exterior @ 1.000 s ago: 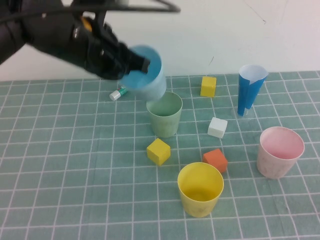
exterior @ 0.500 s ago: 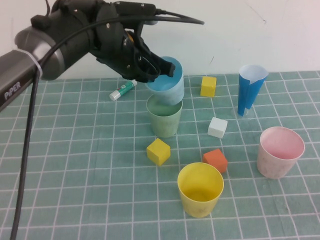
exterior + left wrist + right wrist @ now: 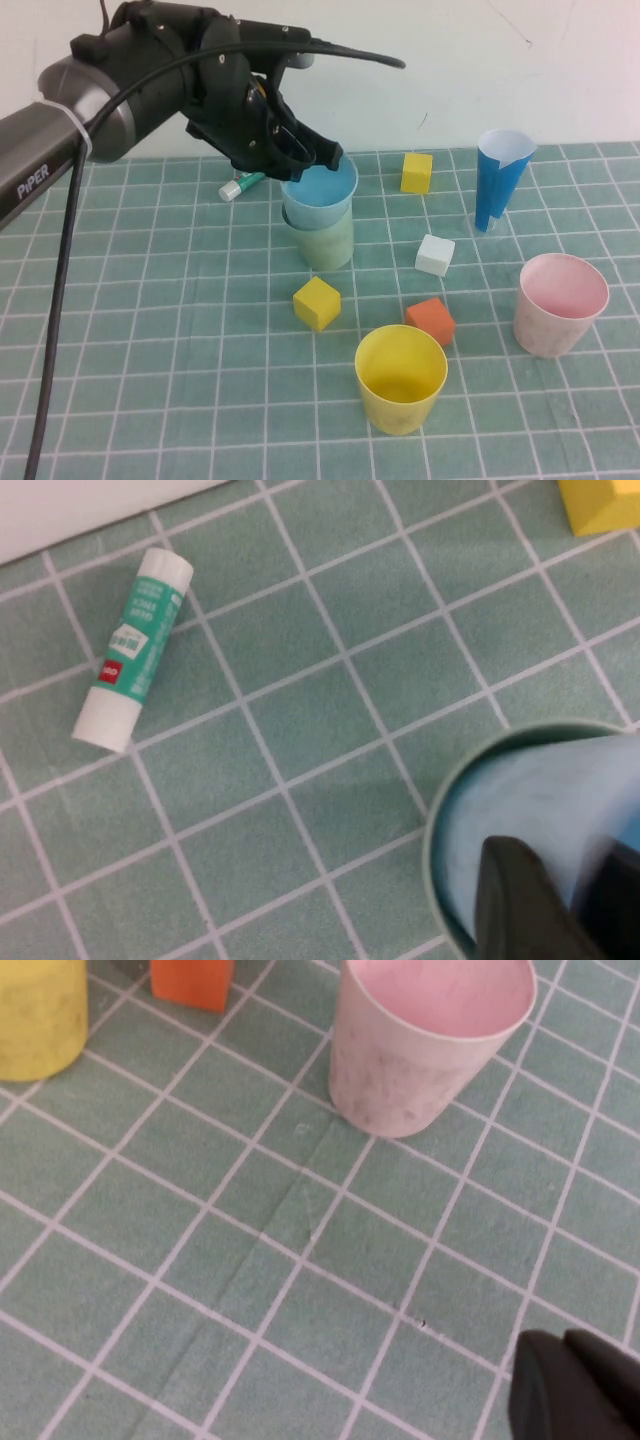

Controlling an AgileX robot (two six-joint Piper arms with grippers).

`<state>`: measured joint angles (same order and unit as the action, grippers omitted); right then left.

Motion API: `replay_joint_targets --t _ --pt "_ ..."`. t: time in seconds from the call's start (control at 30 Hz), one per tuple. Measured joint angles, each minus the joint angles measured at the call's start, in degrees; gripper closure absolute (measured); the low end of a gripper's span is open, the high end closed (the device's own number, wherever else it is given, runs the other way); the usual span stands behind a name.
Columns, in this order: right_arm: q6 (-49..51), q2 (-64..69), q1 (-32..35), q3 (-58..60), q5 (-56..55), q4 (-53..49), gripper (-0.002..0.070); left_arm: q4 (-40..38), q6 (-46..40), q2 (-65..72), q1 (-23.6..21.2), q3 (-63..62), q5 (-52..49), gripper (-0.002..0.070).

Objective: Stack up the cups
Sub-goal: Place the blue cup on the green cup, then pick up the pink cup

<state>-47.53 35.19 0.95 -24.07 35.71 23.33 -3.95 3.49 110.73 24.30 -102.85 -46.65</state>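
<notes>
The robot's right gripper needs to next move to the pale pink cup and close on the cup's rim [image 3: 606, 285] [image 3: 516, 1022], on the side away from the orange cube.
The light blue cup [image 3: 320, 195] sits nested inside the pale green cup [image 3: 328, 245] at the middle of the mat. My left gripper [image 3: 318, 158] is at the blue cup's far-left rim. In the left wrist view the left gripper [image 3: 565, 880] straddles the blue cup's wall [image 3: 520, 790], with the green rim [image 3: 432, 830] around it. The pale pink cup [image 3: 560, 303] stands at the right and the yellow cup [image 3: 400, 378] at the front. My right gripper [image 3: 565, 1360] is shut and empty, hovering over the mat a short way from the pink cup [image 3: 425, 1045].
A green and white glue stick [image 3: 243, 184] lies behind the stack. Yellow cubes [image 3: 417, 172] [image 3: 317, 302], a white cube [image 3: 435, 254] and an orange cube [image 3: 431, 320] are scattered around it. A tall dark blue cone cup [image 3: 498, 178] stands at the back right.
My left arm carried the tilted light blue cup to the right over the green cup and lowered it; it now sits upright inside the green cup.
</notes>
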Motion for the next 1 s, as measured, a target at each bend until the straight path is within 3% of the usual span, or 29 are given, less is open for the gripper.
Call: replay_joint_targets --t 0.17,0.27,0.4,0.57,0.67,0.8,1.0 --pt "0.0 0.0 0.0 0.0 0.0 0.6 0.0679 0.5 0.0 0.0 0.0 -0.1 -0.4 0.0447" --pt "-1.1 0.0 0.0 0.0 0.1 1.7 0.0679 0.5 0.0 -0.2 0.0 -1.7 -0.9 0.0426" --pt "-4.6 1.5 0.0 -0.9 2.7 4.5 0.0679 2.5 0.8 -2.7 0.0 -3.4 -0.4 0.0496" --pt "-8.6 10.1 0.0 -8.6 11.4 7.2 0.0679 12.3 6.8 -11.2 0.0 -3.8 1.1 0.0623" --pt "-9.2 16.3 0.0 -13.8 11.8 7.9 0.0679 16.2 9.8 -17.7 0.0 -1.1 1.6 0.0638" --pt "-12.4 24.3 0.0 -18.5 7.0 11.0 0.0679 15.3 10.8 -27.5 0.0 7.4 4.5 0.0643" --pt "-19.7 35.2 0.0 -24.7 5.3 17.4 0.0679 15.5 10.8 -42.4 0.0 29.2 15.1 0.0645"
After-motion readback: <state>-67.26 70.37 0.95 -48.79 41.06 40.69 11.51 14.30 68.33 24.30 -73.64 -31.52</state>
